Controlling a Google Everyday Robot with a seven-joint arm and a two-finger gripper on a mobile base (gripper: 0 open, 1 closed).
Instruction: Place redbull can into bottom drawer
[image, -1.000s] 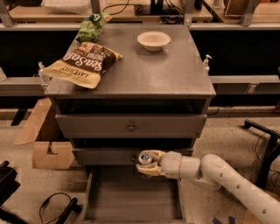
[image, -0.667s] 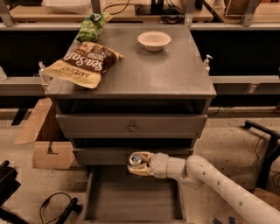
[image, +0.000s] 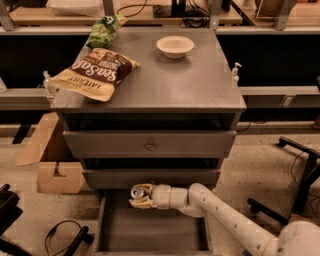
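The redbull can, now upright over the back part of the bottom drawer, will be let go by my gripper on the bottom drawer's inside (image: 123, 219), near the side closest to the cardboard box.
The redbull can (image: 137, 192) shows its shiny silver top, held upright between the fingers of my gripper (image: 138, 196). My gripper is shut on it and hangs over the back part of the bottom drawer (image: 150, 232). That drawer is pulled open, a shallow grey box with a flat floor below the two upper drawers. My white arm (image: 220, 215) reaches in from the lower right.
On the cabinet top (image: 165, 80) lie a brown chip bag (image: 95, 72), a green bag (image: 102, 31) and a white bowl (image: 175, 46). A cardboard box (image: 52, 165) stands on the floor at left. Chair legs (image: 300, 170) are at right, cables (image: 65, 237) at lower left.
My gripper has moved left with the can, from the right part of the open drawer toward its middle-left, and come down to just under the middle drawer's front.
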